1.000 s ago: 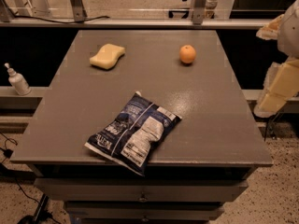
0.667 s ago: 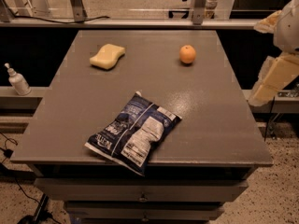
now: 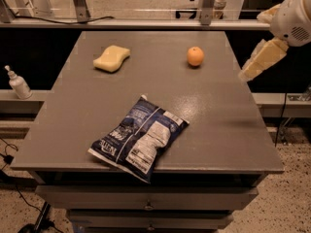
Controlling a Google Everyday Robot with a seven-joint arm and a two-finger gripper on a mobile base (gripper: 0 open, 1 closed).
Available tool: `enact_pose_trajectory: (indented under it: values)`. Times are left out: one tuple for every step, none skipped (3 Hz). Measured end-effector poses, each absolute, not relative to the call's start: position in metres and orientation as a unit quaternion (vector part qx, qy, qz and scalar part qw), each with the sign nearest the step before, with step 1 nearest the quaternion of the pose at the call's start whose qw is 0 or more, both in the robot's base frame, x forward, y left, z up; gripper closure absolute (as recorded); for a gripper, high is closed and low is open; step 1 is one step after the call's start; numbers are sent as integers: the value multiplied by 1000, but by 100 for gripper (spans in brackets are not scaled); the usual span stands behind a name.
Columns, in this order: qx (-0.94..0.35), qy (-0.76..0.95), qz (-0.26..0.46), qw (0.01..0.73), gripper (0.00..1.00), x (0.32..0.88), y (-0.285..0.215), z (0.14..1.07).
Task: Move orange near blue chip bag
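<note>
I should next close on the upper part of the orange [image 3: 195, 53], as the orange belongs near the blue chip bag.
The orange [image 3: 195, 56] is a small round fruit on the far right part of the grey table [image 3: 218, 125]. The blue chip bag [image 3: 140, 138] lies flat at the table's front edge, one corner slightly over the edge, well apart from the orange. My gripper [image 3: 258, 61] hangs in the air past the table's right edge, to the right of the orange and slightly above table level. It holds nothing that I can see.
A pale yellow sponge [image 3: 112, 58] lies at the far left of the table. A white pump bottle [image 3: 18, 83] stands on a lower shelf at the left. Metal frame posts [image 3: 208, 4] rise behind the table's far edge.
My gripper has moved left and toward the back, closer to the table's right edge. The orange, bag and sponge have not moved.
</note>
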State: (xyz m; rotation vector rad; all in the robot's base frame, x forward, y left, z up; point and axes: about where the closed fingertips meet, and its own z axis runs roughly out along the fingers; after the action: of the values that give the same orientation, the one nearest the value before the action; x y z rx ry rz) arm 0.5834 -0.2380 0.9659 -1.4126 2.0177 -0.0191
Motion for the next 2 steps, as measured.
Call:
enact_pose_trajectory:
  values:
    - [-495, 785, 38, 369, 0, 626, -232, 948]
    - [-457, 791, 72, 399, 0, 664, -225, 930]
